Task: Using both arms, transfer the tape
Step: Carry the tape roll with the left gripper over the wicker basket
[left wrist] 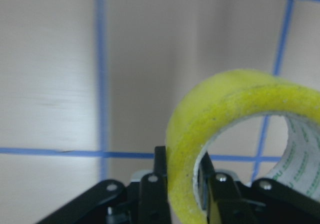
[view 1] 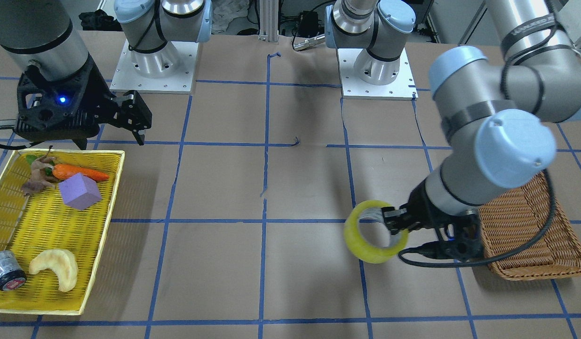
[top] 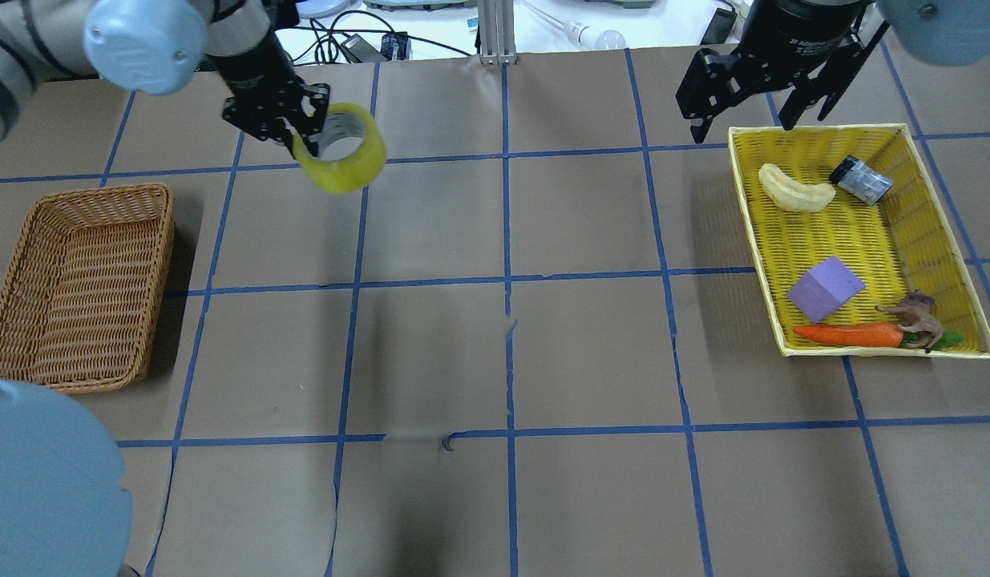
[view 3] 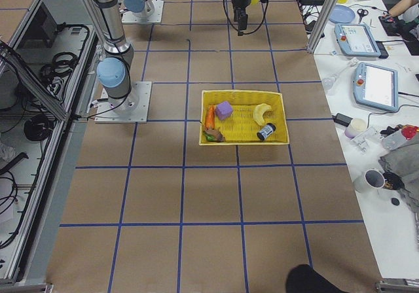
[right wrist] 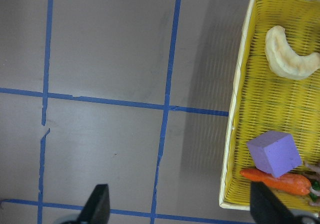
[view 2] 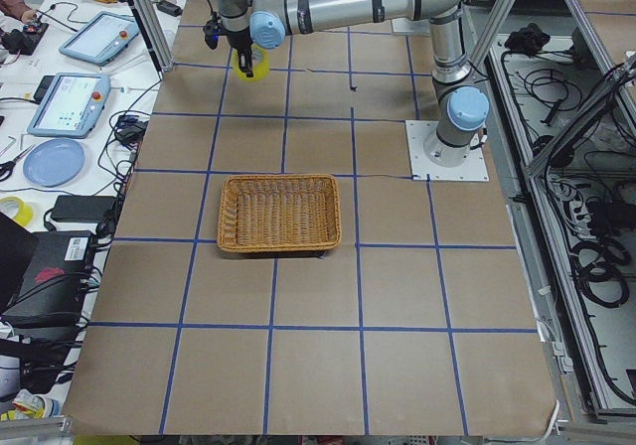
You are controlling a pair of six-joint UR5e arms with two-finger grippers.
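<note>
Next, I release the tape in the middle of the brown wicker basket (view 1: 517,215) with my left gripper. The tape now hangs above the table.
The tape (view 1: 372,233) is a wide yellow roll with a whitish core, held above the table. My left gripper (view 1: 397,225) is shut on its wall, with one finger inside the ring and one outside. It also shows in the overhead view, where the tape (top: 346,152) hangs from the left gripper (top: 301,132), and close up in the left wrist view as the tape (left wrist: 235,109) between the fingers (left wrist: 155,184). My right gripper (top: 743,108) is open and empty, hovering high by the far edge of the yellow tray (top: 863,128); its open fingertips (right wrist: 100,206) show in the right wrist view.
A brown wicker basket (top: 78,288) sits on my left side, beside and below the left wrist (view 1: 530,235). The yellow tray (view 1: 50,292) holds a carrot (view 1: 81,173), a purple block (view 1: 79,190), a pale crescent (view 1: 55,268) and a small silver roll with a red end (view 1: 7,270).
</note>
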